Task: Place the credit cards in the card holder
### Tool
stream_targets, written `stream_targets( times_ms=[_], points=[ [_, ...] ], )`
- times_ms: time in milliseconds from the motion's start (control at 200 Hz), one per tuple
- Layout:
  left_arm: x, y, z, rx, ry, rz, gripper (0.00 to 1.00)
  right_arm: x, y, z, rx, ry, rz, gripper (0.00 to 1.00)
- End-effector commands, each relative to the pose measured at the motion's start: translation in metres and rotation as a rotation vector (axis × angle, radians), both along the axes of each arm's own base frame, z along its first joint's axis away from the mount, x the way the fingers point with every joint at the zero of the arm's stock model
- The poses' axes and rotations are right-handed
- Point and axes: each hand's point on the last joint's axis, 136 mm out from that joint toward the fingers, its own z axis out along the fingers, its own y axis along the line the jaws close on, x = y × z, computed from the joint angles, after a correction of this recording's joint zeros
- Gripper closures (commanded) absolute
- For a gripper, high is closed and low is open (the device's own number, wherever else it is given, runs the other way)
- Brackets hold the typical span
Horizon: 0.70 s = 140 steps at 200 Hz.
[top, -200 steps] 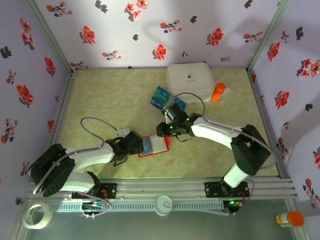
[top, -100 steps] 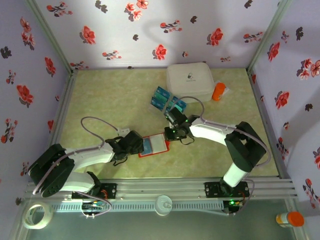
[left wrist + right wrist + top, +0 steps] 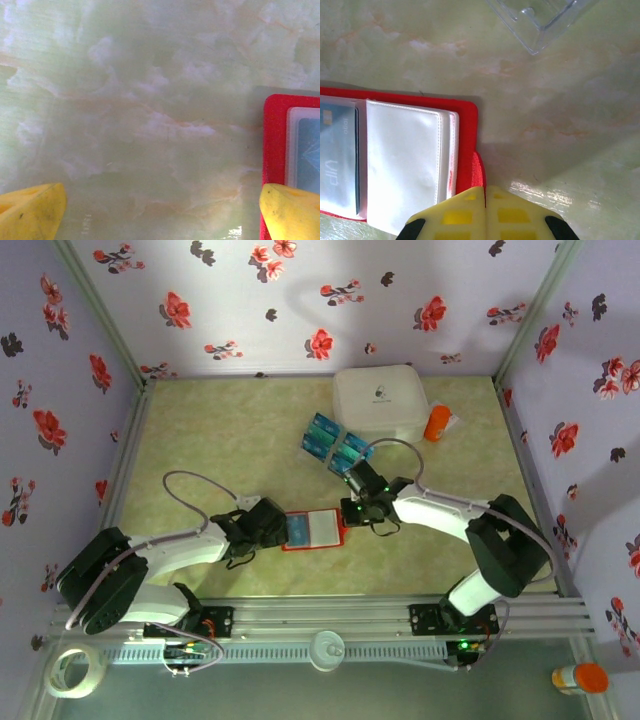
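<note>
Shut at the red tab past the clear pockets, my right gripper must take the top pocket's edge (image 3: pixel 443 155) and flip that pocket.
The red card holder (image 3: pixel 338 532) lies open on the table, its pale clear pockets (image 3: pixel 405 160) facing up. A blue card (image 3: pixel 337 155) sits in its left pocket. My right gripper (image 3: pixel 485 192) is shut on the small red tab (image 3: pixel 477 170) at the holder's right edge, and it shows from above (image 3: pixel 355 508). My left gripper (image 3: pixel 160 210) is open at the holder's left side (image 3: pixel 274 150), one yellow fingertip (image 3: pixel 290 205) over the red edge. Blue and teal credit cards (image 3: pixel 320 436) sit in a clear plastic rack further back, some (image 3: pixel 351 451) near the right arm.
A big white rounded case (image 3: pixel 378 400) stands at the back, an orange bottle (image 3: pixel 437 423) beside it. A clear plastic piece (image 3: pixel 540 20) lies just beyond the holder. A tape roll (image 3: pixel 75 670) and another orange-capped bottle (image 3: pixel 580 678) sit outside the frame rail.
My right gripper has shifted right and toward the near edge, and the holder has slid a little right with it. The left gripper has stayed at the holder's left side.
</note>
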Motion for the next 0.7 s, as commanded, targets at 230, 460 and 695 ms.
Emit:
stream_targets(
  times_ms=[230, 460, 695],
  points=[
    [0.000, -0.003, 0.012, -0.015, 0.000, -0.021, 0.00, 0.007, 0.005, 0.041, 0.084, -0.061, -0.035, 0.73],
    [0.001, -0.003, 0.013, -0.020, -0.003, -0.022, 0.00, 0.003, 0.039, 0.052, 0.198, -0.049, 0.018, 0.85],
    [0.000, -0.003, 0.011, -0.015, 0.003, -0.022, 0.00, -0.009, 0.077, 0.035, 0.211, -0.006, 0.089, 0.98]
  ],
)
